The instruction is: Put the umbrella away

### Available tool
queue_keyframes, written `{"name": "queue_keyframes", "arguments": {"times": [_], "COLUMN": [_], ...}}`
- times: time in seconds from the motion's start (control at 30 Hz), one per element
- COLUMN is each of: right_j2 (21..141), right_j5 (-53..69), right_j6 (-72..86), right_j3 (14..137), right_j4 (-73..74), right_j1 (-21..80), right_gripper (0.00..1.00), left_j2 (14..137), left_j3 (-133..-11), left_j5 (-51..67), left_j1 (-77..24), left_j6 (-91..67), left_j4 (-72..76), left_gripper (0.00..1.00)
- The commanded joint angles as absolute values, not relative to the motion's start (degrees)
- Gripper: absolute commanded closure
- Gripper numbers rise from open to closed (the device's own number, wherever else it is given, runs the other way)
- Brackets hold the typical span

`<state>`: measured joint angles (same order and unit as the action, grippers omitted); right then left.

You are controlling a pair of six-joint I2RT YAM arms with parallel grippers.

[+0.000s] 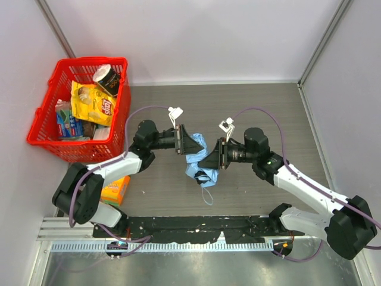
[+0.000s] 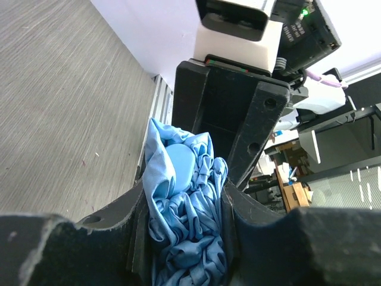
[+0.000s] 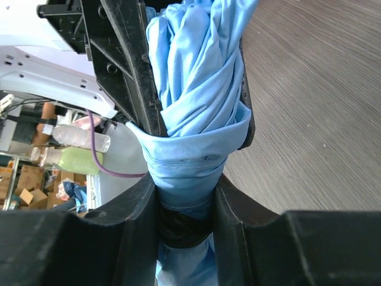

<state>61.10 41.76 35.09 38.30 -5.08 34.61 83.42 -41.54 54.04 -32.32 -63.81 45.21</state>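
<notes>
The robot's right gripper should release the light-blue umbrella, which hangs above the table's middle now, on the bare tabletop (image 1: 216, 107) near the middle of the back wall.
The light-blue folding umbrella (image 1: 199, 159) hangs bunched between my two grippers above the middle of the table, its strap loop (image 1: 206, 195) dangling below. My left gripper (image 1: 189, 146) is shut on crumpled blue fabric (image 2: 187, 220) from the left. My right gripper (image 1: 209, 161) is shut on the umbrella's wrapped fabric (image 3: 191, 161) and the black part under it, from the right. The two grippers face each other, almost touching. The shaft and handle are mostly hidden by cloth.
A red basket (image 1: 41, 116) with snack bags and a cup stands at the back left. An orange box (image 1: 116, 189) lies by the left arm's base. A black rail (image 1: 196, 225) runs along the near edge. Grey walls close the sides.
</notes>
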Motion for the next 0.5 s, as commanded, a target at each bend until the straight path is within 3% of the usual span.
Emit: {"name": "queue_keyframes", "arguments": {"times": [0.0, 0.13, 0.23, 0.27, 0.3, 0.47], "right_j2": [62.9, 64.1, 63.7, 63.5, 63.1, 61.3], "right_j5": [46.4, 47.7, 49.7, 50.2, 51.3, 51.4], "right_j6": [42.3, 43.7, 42.7, 42.7, 42.5, 41.2], "right_j3": [36.0, 34.2, 33.1, 32.9, 32.7, 31.9], "right_j4": [-21.8, -25.2, -25.2, -25.1, -25.0, -22.1], "right_j1": [34.8, 34.8, 34.8, 34.8, 34.8, 34.7], "right_gripper": [0.79, 0.97, 0.99, 0.99, 0.99, 0.99], "left_j2": [77.1, 73.8, 71.0, 70.1, 69.1, 64.7], "left_j3": [-45.3, -45.2, -45.1, -45.3, -45.6, -45.9], "left_j5": [53.4, 52.2, 51.3, 50.9, 50.5, 46.5], "left_j1": [-33.0, -32.7, -31.2, -30.3, -29.5, -23.2], "left_j6": [-63.5, -62.2, -61.1, -60.5, -59.6, -57.8], "left_j4": [48.3, 45.3, 43.1, 41.5, 39.7, 30.8], "left_gripper": [0.73, 0.55, 0.42, 0.10, 0.01, 0.00]}}
